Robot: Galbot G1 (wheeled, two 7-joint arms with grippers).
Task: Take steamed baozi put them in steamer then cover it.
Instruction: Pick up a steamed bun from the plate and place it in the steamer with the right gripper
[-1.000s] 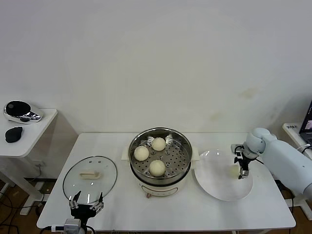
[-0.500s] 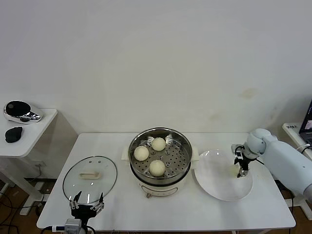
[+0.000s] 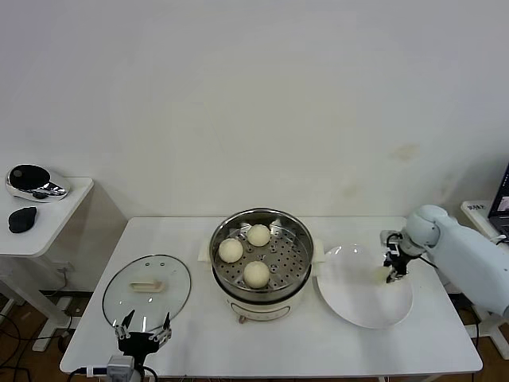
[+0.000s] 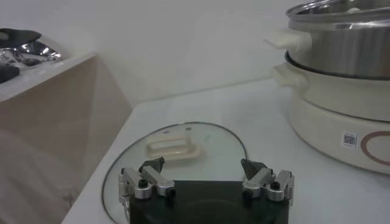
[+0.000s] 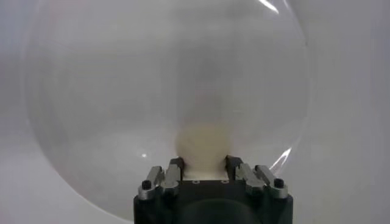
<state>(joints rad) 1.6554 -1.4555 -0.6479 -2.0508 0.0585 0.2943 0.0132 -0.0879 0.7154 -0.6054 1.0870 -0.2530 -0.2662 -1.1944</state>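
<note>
I will release the baozi with my right gripper on the bare tray of the steamer [image 3: 286, 249], on the side toward the white plate. The baozi is now just over the white plate.
The steel steamer [image 3: 262, 286] stands mid-table with three cream baozi on its perforated tray [image 3: 231, 250] [image 3: 258, 235] [image 3: 256, 274]. Another baozi [image 5: 203, 146] sits between the fingers of my right gripper [image 3: 388, 275], which is shut on it just over the white plate [image 3: 358, 306] at the right. The glass cover [image 3: 147, 288] with its cream handle [image 4: 171, 148] lies flat on the table at the left. My left gripper [image 4: 203, 173] hovers open low over the cover's near edge, holding nothing.
A side table [image 3: 32, 231] at the far left carries a chrome-and-black object [image 3: 33, 182] and a dark item [image 3: 21, 219]. The steamer's white base and side handle [image 4: 286, 41] rise close beside the cover.
My right gripper has closed on the baozi over the plate and risen slightly. The left arm has not moved.
</note>
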